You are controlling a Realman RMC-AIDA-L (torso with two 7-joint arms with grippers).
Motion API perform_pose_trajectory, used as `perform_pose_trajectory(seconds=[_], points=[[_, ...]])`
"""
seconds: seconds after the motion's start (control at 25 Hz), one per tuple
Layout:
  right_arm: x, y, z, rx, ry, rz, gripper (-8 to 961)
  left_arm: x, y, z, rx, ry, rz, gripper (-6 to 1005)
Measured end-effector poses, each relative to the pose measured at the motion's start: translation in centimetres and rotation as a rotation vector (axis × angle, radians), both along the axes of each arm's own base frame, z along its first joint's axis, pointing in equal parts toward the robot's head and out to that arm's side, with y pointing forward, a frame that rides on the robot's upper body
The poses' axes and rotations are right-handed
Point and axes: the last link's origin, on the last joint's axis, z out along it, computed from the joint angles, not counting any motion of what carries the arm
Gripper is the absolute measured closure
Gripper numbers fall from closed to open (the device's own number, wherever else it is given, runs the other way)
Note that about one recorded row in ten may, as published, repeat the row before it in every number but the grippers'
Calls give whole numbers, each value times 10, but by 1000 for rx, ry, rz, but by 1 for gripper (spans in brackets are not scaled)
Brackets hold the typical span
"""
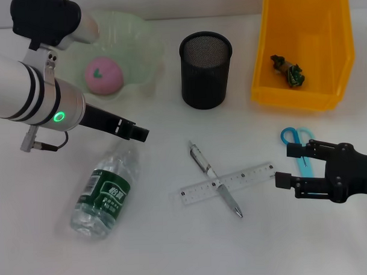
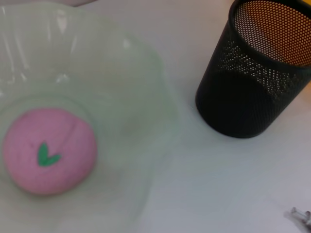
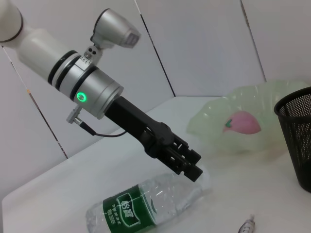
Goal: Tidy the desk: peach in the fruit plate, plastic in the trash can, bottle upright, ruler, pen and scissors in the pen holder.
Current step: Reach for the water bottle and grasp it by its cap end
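Note:
The fingers of my left gripper are open at the bottle's cap end. They need to grip the bottle's neck (image 1: 130,152) before I raise it upright.
The pink peach (image 1: 103,75) (image 2: 48,150) (image 3: 243,122) lies in the pale green fruit plate (image 1: 141,39) (image 2: 146,97). A crumpled piece of plastic (image 1: 288,70) sits in the yellow trash can (image 1: 302,94). The bottle (image 1: 106,191) (image 3: 146,206) lies on its side with its cap end under my left gripper (image 1: 140,133) (image 3: 193,167), which hovers just above it. The pen (image 1: 214,177) lies across the clear ruler (image 1: 233,183). The blue scissors (image 1: 298,138) are partly hidden behind my right gripper (image 1: 285,166), which is open and holds nothing. The black mesh pen holder (image 1: 206,69) (image 2: 257,73) is upright.
The trash can stands at the back right, with the pen holder to its left. The left arm's silver forearm (image 1: 31,94) reaches over the table's left side, in front of the plate.

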Motion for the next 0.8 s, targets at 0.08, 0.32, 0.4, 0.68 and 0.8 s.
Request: perform_pose_trajectory(seconds=[0.08,0.32,0.4,0.68,0.8], points=[[0,0,0,0,0,-1,113,-4,4,-4,-2,9,10,300],[1,-1,-2,-5,4,-8,113,-6,6,-10,-14,15,14,302],[1,0,-2,-7,6,-8,113,-7,8,-14,-19,21,14,303],[0,1,-3,-10,8,-5,113,-8,9,-19,-15,23,7,324],[0,1,-3,-10,8,-5,113,-8,9,-20,-16,24,4,338]])
